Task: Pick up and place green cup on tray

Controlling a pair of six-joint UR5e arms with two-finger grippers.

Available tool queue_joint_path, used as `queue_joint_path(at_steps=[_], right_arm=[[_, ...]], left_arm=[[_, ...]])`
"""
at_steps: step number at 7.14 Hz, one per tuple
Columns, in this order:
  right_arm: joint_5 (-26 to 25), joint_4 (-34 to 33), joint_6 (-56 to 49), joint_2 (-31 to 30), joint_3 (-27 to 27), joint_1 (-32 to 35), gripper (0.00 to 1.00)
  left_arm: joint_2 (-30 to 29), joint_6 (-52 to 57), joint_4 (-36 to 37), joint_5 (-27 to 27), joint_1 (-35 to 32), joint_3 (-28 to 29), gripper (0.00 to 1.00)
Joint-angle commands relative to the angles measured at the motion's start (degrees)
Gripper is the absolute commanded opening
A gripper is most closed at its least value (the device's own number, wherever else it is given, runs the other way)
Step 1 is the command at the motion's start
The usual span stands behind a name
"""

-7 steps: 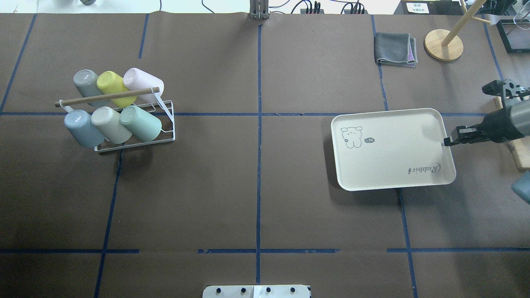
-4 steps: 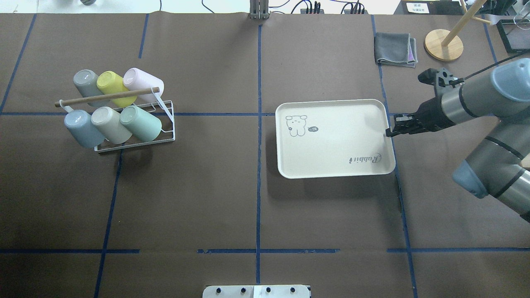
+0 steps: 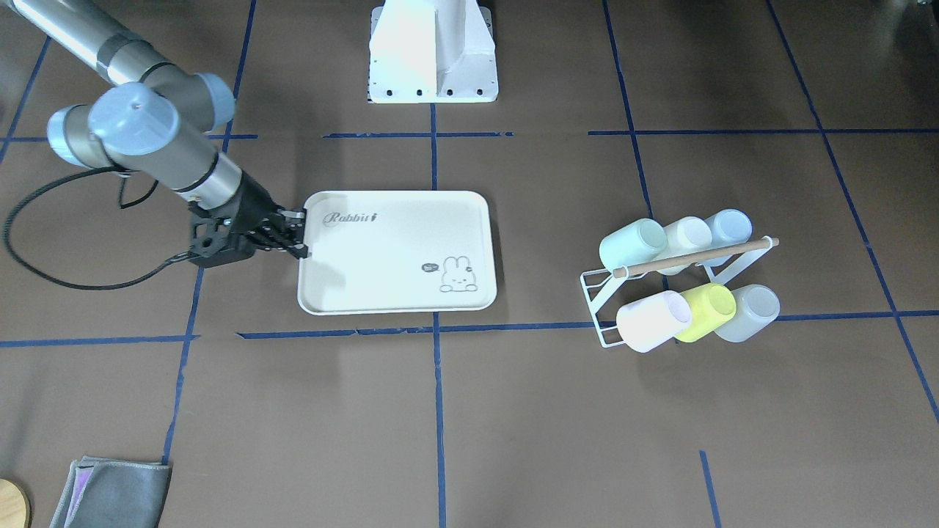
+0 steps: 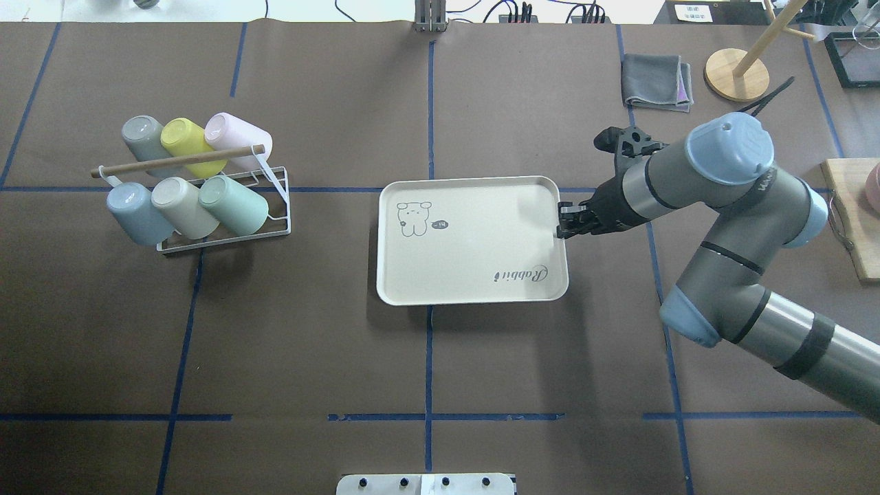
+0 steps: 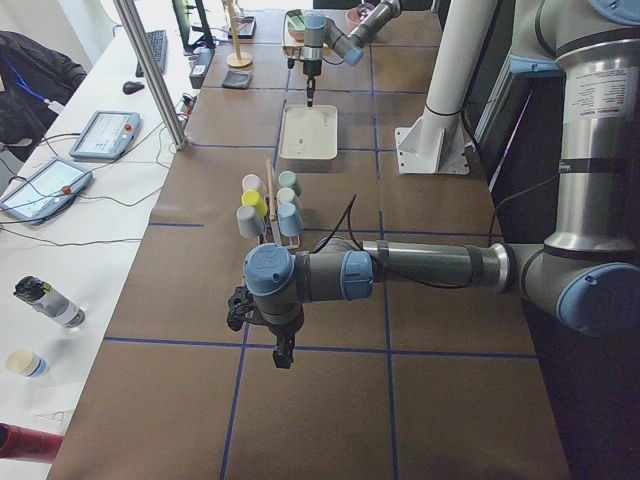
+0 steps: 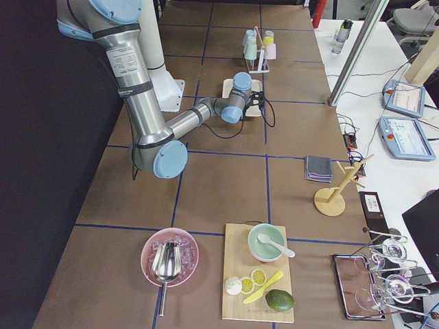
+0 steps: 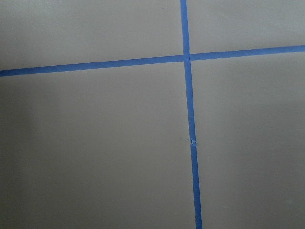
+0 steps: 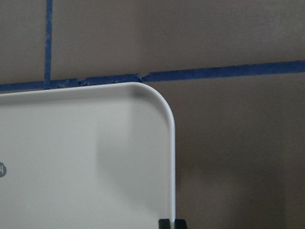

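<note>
The robot's right gripper needs to release the cream tray on the table, centred over the blue tape line (image 3: 429,234) between its crossings.
The green cup (image 4: 234,203) lies tilted on a white wire rack at the table's left, the right-hand cup of the lower row; it also shows in the front-facing view (image 3: 631,246). The cream tray (image 4: 474,258) with the "Rabbit" script is held level above mid-table and holds nothing. My right gripper (image 4: 560,224) is shut on the rim of the tray's right short edge; in the right wrist view its fingertips (image 8: 165,223) pinch that rim. My left gripper (image 5: 283,355) hangs over bare table at the near left end, far from the cups; I cannot tell whether it is open or shut.
The rack's wooden bar (image 4: 175,161) crosses above several other cups: grey, yellow-green, pink, pale blue, cream. A folded grey cloth (image 4: 656,81) and a wooden stand (image 4: 737,72) sit at the back right. A wooden board (image 4: 852,220) lies at the right edge.
My right arm has moved left with the tray in its grip, taking the tray from the table's right side to the middle. The cups and rack have not moved.
</note>
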Motion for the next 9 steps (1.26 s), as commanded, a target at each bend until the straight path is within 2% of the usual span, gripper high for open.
queue_joint_path(at_steps=[1, 8, 9], right_arm=[[-2.98, -0.77, 0.77, 0.81, -0.24, -3.56, 0.00], [-4.39, -0.68, 0.77, -0.86, 0.02, -4.97, 0.00], [-4.48, -0.68, 0.77, -0.95, 0.02, -4.97, 0.06]], left_arm=[[0.00, 0.00, 0.00, 0.01, -0.04, 0.09, 1.00], [0.09, 0.00, 0.00, 0.01, 0.05, 0.36, 1.00], [0.09, 0.00, 0.00, 0.01, 0.05, 0.36, 1.00]])
